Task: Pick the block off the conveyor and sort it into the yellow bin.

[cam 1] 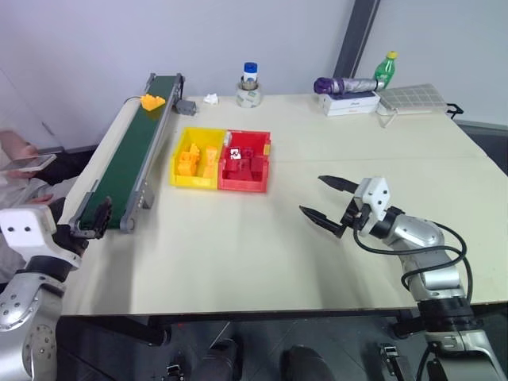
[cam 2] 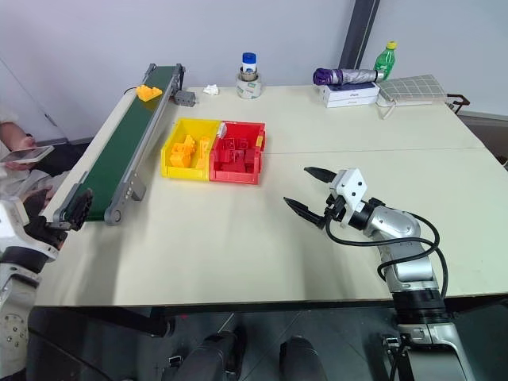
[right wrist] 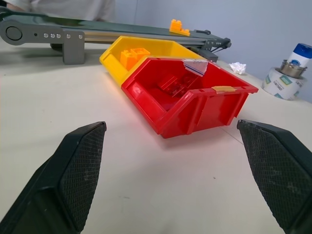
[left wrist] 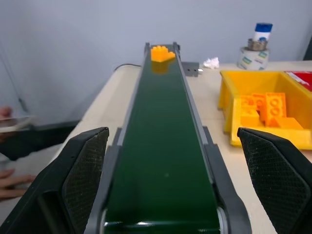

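The belt brings the yellow-orange block to the near end of the conveyor (cam 1: 109,197) (left wrist: 162,197). My left gripper will close on the sides of the block there as it arrives.
The yellow-orange block (cam 1: 152,101) lies on the far end of the dark green conveyor (cam 1: 135,151), which runs along the table's left side. Just past the belt's near end my left gripper (cam 1: 95,218) is open and looks straight down the belt, its fingers (left wrist: 83,170) spread wider than the rails and holding nothing. To the right of the belt's middle stands the yellow bin (cam 1: 194,182) with several yellow blocks inside. My right gripper (cam 1: 311,194) hovers open and empty over the table, right of the bins and pointing toward them.
A red bin (cam 1: 244,185) with red blocks touches the yellow bin's right side. A small grey motor box (cam 1: 186,106), a bottle in a tape roll (cam 1: 249,87), a white box (cam 1: 349,103) and a green bottle (cam 1: 386,67) line the far edge. A person's hand with a phone (cam 1: 28,163) is at the left.
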